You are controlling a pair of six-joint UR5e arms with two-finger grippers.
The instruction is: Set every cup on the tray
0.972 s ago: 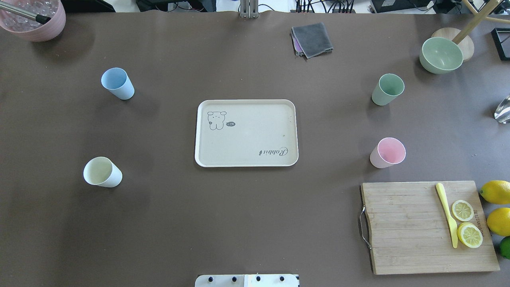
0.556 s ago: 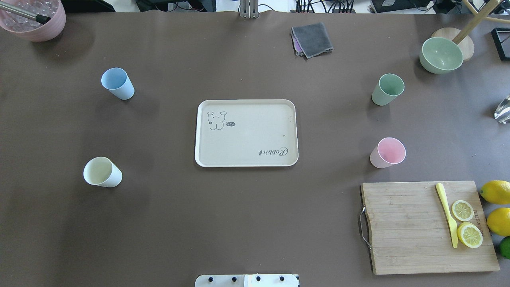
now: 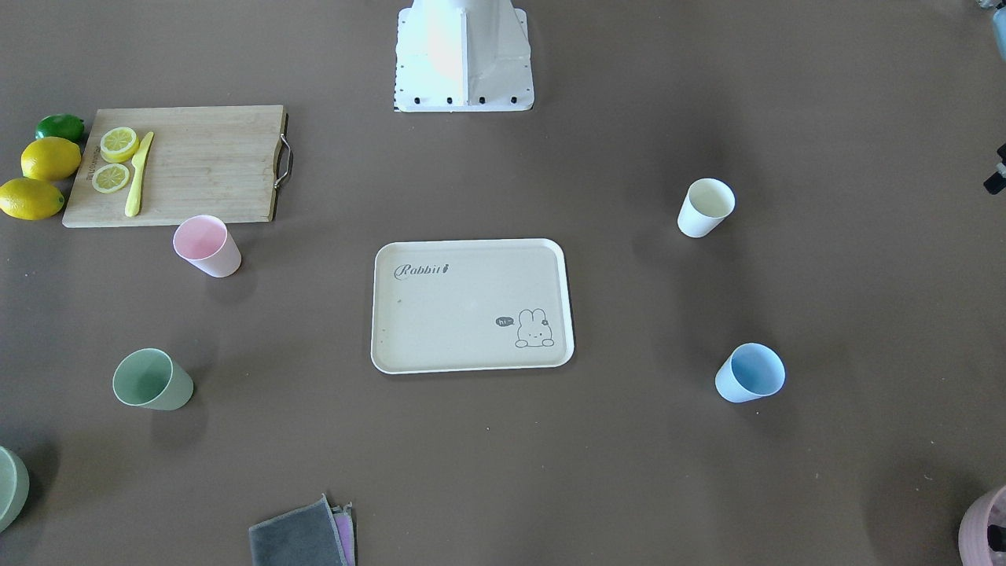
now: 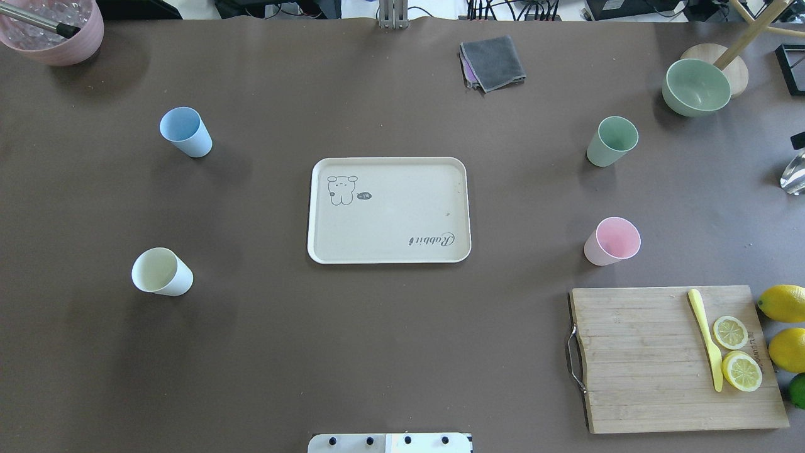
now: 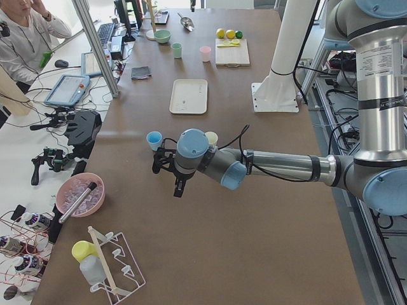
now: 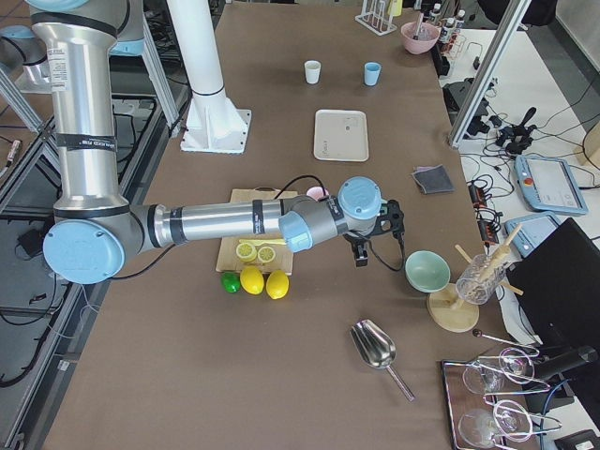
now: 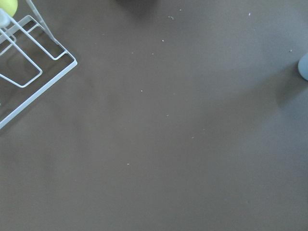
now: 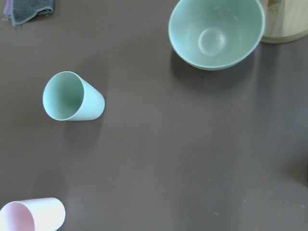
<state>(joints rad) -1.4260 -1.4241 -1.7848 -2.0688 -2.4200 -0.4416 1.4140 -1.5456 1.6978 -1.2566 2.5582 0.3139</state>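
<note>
Next, my right gripper goes to the pale pink cup beside the cutting board and closes on the cup's rim [image 3: 175, 240] [image 8: 33, 223] farthest from the tray.
The cream tray [image 4: 388, 217] [image 3: 464, 314] lies bare at the table's middle. The light blue cup [image 4: 185, 131] [image 3: 750, 372] and cream-white cup [image 4: 161, 271] [image 3: 706, 207] stand on its left. The sage green cup [image 4: 612, 140] [image 8: 72, 96] and pale pink cup [image 4: 611, 240] [image 8: 31, 215] stand on its right. All stand upright on the table, off the tray. My left gripper [image 5: 177, 185] hovers near the blue cup [image 5: 154, 140]. My right gripper [image 6: 375, 248] hovers near the green bowl [image 6: 427, 270]. Both are wide open.
A wooden cutting board [image 4: 648, 358] with lemon slices and a yellow knife lies at the front right, with lemons [image 4: 783, 302] beside it. A green bowl [image 4: 696, 87], a grey cloth [image 4: 492, 63], a pink pot [image 4: 53, 31] and a wire rack [image 7: 29, 62] stand around the edges.
A small dark part of the right gripper has come in at the right edge of the overhead view. The cups and the tray have not moved.
</note>
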